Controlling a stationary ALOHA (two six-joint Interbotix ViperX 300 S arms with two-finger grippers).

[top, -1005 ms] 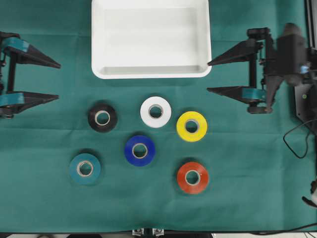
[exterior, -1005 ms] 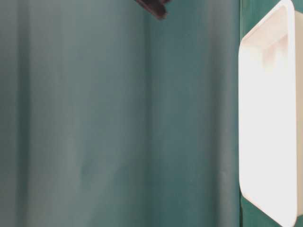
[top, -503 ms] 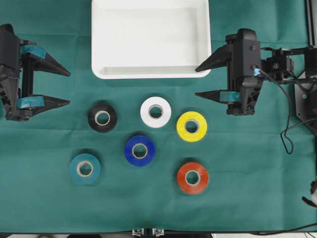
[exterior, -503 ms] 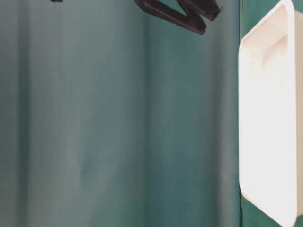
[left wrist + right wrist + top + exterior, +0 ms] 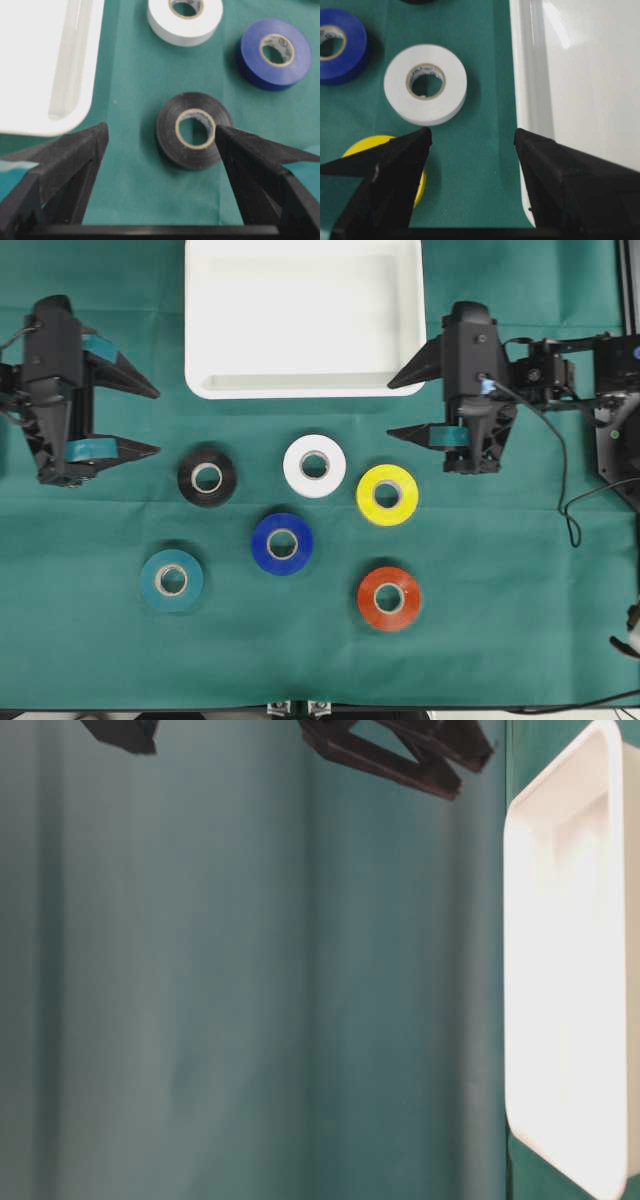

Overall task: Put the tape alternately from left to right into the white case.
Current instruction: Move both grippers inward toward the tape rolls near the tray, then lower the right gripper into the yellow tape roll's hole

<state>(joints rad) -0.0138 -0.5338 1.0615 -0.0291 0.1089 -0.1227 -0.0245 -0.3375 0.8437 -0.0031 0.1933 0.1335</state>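
The robot's right gripper should close on the yellow roll by its side [image 5: 388, 473] [image 5: 421, 186] nearest the white case, with one finger inside the hole of the yellow roll.
Six tape rolls lie flat on the green cloth below the white case [image 5: 300, 388]: black [image 5: 207, 477], white [image 5: 314, 465], yellow [image 5: 387, 494], blue [image 5: 282, 543], teal [image 5: 171, 580], orange-red [image 5: 389, 598]. The case holds nothing. My left gripper [image 5: 158, 422] stands open just left of the black roll. In the left wrist view the black roll [image 5: 195, 131] lies ahead, close to the right finger, untouched. My right gripper [image 5: 390, 408] is open by the case's lower right corner, above the yellow roll. The right wrist view shows the white roll [image 5: 426, 83] ahead and the case rim [image 5: 525, 75] beside the right finger.
Green cloth [image 5: 500, 640] covers the table. Cables [image 5: 570, 510] and the arm mount [image 5: 615, 440] sit at the right edge. In the table-level view the case [image 5: 570, 970] fills the right side and dark gripper fingers [image 5: 400, 760] show at the top.
Both arms have moved inward toward the rolls, the left one rightward and the right one leftward. Both stay open. No roll has moved.
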